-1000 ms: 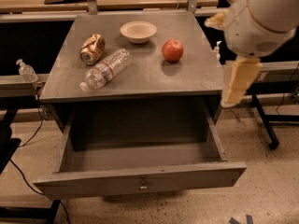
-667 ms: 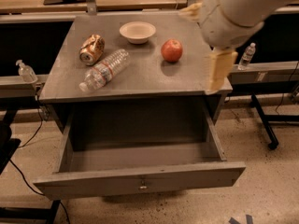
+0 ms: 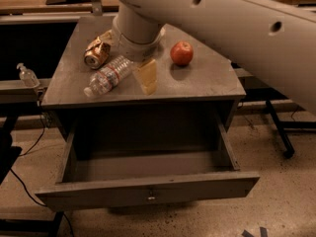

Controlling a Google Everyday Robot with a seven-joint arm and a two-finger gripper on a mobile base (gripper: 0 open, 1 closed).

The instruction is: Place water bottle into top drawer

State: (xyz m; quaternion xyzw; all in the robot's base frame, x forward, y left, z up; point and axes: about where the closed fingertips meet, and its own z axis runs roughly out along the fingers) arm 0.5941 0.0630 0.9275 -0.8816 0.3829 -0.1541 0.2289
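I need to close my gripper on the base end of the water bottle [image 3: 123, 66], so the bottle's end with the white cap stays free.
The water bottle [image 3: 109, 75] lies on its side on the grey cabinet top [image 3: 202, 83], left of centre, white cap pointing front-left. My gripper [image 3: 147, 80] hangs over the cabinet top just right of the bottle, close beside its base end. The big white arm runs in from the upper right. The top drawer [image 3: 148, 194] is pulled out wide below the cabinet top, and nothing shows inside it. Its small metal lock [image 3: 150, 197] sits at the front panel's centre.
A crushed soda can [image 3: 97, 53] lies just behind the bottle. A red apple [image 3: 181, 53] sits to the right of the gripper. A small pump-top dispenser bottle [image 3: 27, 75] stands on a ledge at the left. A dark stand leg [image 3: 279, 132] is at the right.
The arm has swung left from the cabinet's right edge to beside the bottle. It now hides the bowl at the back. The bottle, can and apple have not moved.
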